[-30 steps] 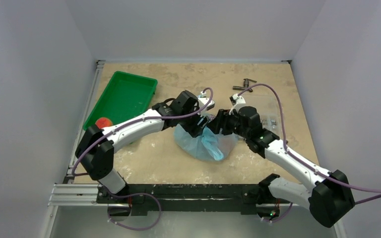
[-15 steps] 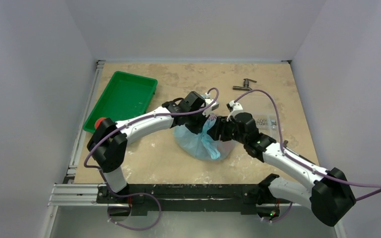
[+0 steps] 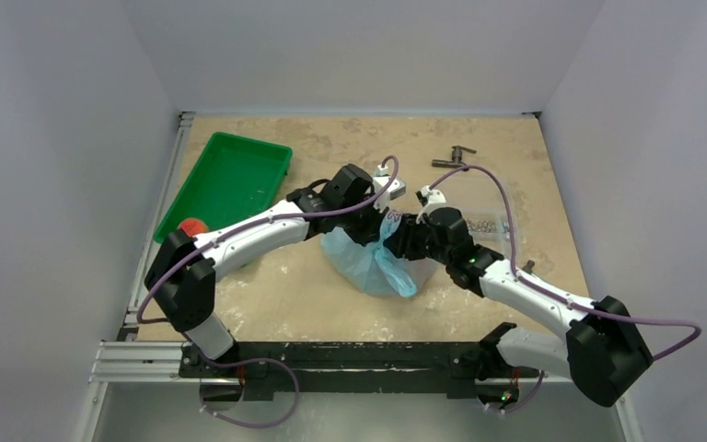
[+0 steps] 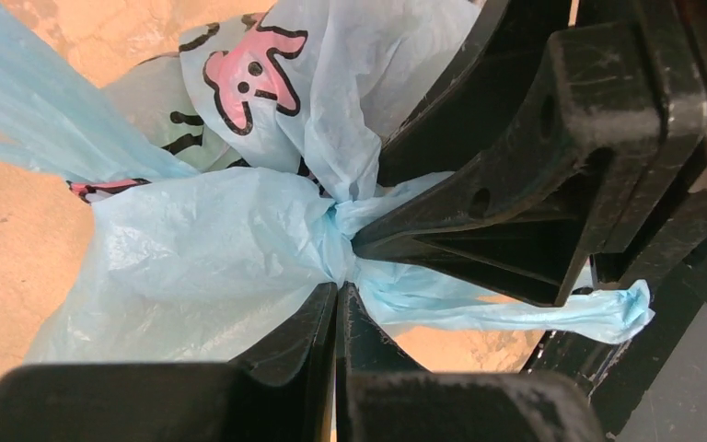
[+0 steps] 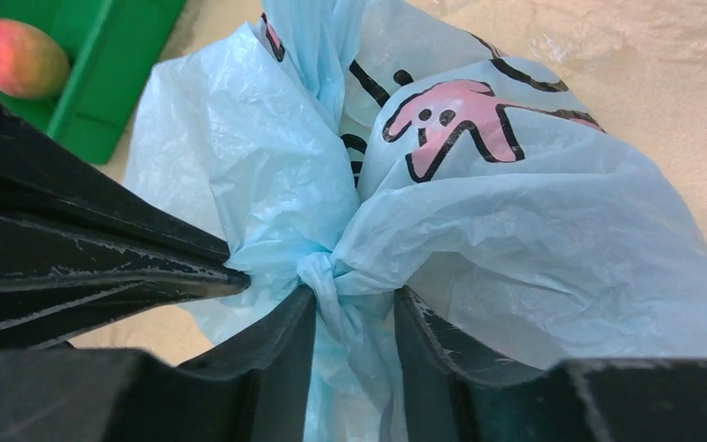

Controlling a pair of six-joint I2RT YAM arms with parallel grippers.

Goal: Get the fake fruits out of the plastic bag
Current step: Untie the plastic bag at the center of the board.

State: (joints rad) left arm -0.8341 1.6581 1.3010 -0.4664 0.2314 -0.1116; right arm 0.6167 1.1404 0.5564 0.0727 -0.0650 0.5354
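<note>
My left gripper is crowding my right gripper at the tight knot, so I will take the film [image 4: 230, 198] near the tray-side handle with my left gripper and spread the knot.
The light-blue plastic bag [image 3: 368, 269] lies knotted in the middle of the table, its pink-and-black print [image 5: 460, 110] facing up. No fruit shows through the film. My left gripper [image 4: 339, 293] is shut, its tips pinching the bag film right at the knot [image 5: 318, 269]. From the other side, my right gripper [image 5: 354, 304] straddles the twisted handle strand just below the knot, jaws partly apart, one finger [image 5: 285, 331] touching the strand. A red-peach fake fruit [image 3: 191, 226] lies in the near corner of the green tray [image 3: 230, 180].
A dark metal tool [image 3: 451, 158] lies at the back right. A clear plastic box of screws [image 3: 490, 224] sits right of the bag. Both arms cross over the table's middle; grey walls close in the sides and back.
My left gripper has shut on the bag at the knot. The right gripper has come down onto the handle strand and its jaws have narrowed. The bag's top is drawn up.
</note>
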